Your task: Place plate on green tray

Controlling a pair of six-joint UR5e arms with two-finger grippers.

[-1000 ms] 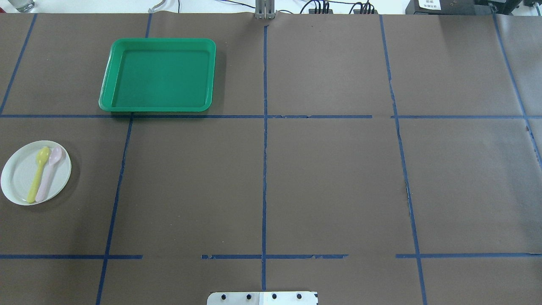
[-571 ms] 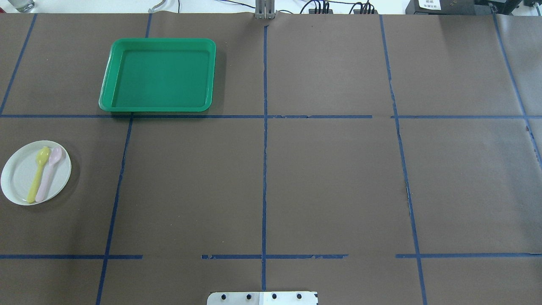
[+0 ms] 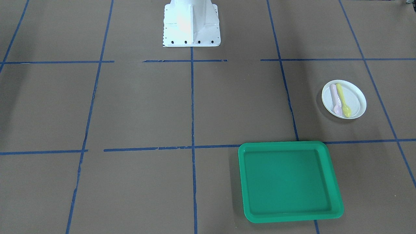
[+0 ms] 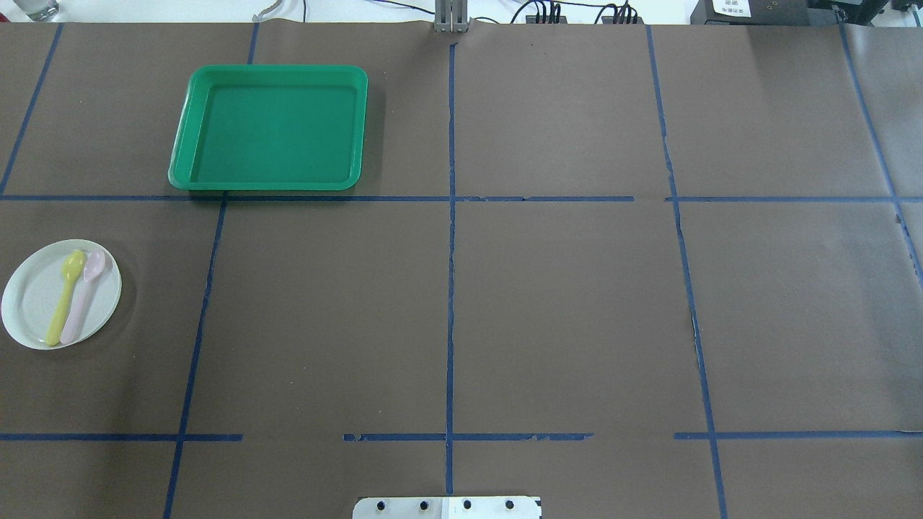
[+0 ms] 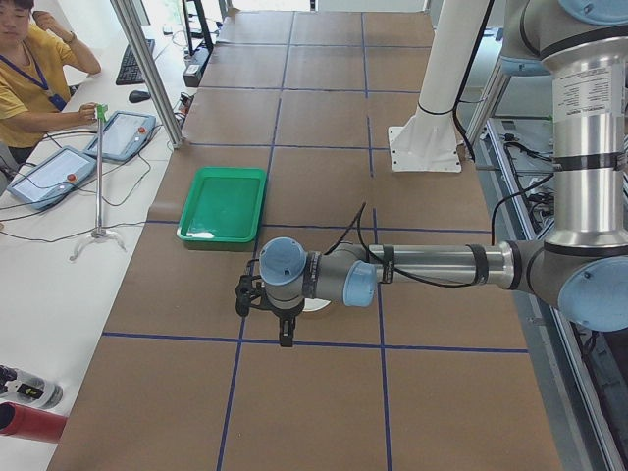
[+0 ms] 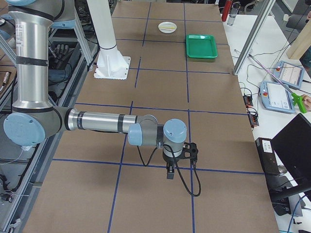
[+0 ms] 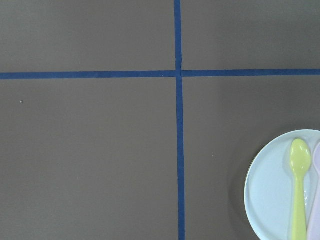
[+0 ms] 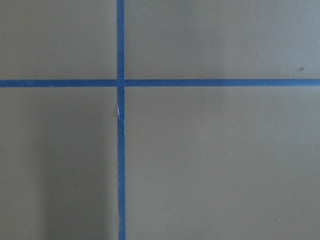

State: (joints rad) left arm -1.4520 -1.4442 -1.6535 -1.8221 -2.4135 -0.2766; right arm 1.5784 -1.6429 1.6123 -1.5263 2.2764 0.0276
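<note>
The robot's left gripper should next go to the white plate and close on the plate's rim [image 3: 361, 93] [image 7: 246, 205] on the yellow spoon's side, away from the pale pink spoon.
The white plate [image 4: 29, 303] lies on the table at the left edge of the overhead view, with a yellow spoon [image 4: 65, 295] and a pale pink spoon [image 4: 83, 295] on it. It also shows in the front view [image 3: 356, 97] and at the left wrist view's lower right [image 7: 270, 190]. The green tray [image 4: 274, 130] sits empty further out, apart from the plate; it also shows in the front view [image 3: 289, 182]. My left gripper [image 5: 287, 337] hovers well above the table near the plate. My right gripper [image 6: 170, 174] hovers far from both. I cannot tell whether either is open or shut.
The robot's white base [image 3: 191, 24] stands at the table's near middle. Blue tape lines [image 4: 451, 288] cross the brown table cover. An operator [image 5: 29, 69] sits beyond the far edge with pendants [image 5: 44, 177] and a thin stand [image 5: 98, 177].
</note>
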